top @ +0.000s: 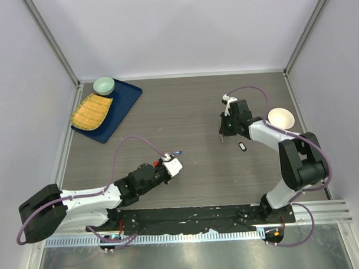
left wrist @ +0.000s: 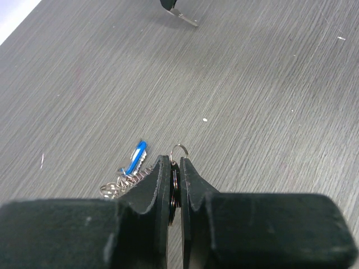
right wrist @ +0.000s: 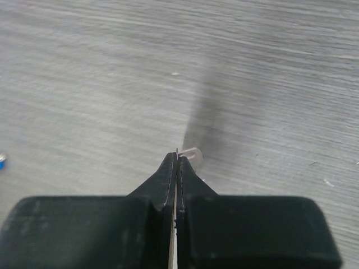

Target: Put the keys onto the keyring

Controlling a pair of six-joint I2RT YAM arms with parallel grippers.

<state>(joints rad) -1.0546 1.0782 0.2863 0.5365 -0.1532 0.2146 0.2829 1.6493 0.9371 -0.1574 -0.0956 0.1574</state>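
Observation:
The robot's left gripper needs to put the keyring down on the bare table (top: 150, 160) to the right of the blue tray.
My left gripper (top: 174, 160) is shut on the keyring; in the left wrist view (left wrist: 175, 161) a small silver ring (left wrist: 179, 149) pokes out past the tips. The keyring's flat pale strip with its row of small rings (left wrist: 116, 186) and the blue tag (left wrist: 136, 157) hang just left of the jaws; the tag also shows from above (top: 178, 152). My right gripper (top: 223, 133) is shut on the plain silver key (right wrist: 191, 153), held edge-on above the table (right wrist: 176, 156). The key's blade also shows at the top of the left wrist view (left wrist: 185, 17). The red-headed key and the red tag are mostly hidden; a bit of red shows beside the left gripper from above.
A small black oval fob (top: 242, 146) lies right of the right gripper. A white bowl (top: 280, 117) stands at the right. A blue tray (top: 123, 104) at the back left holds a yellow mat (top: 91, 111) and a green bowl (top: 103, 85).

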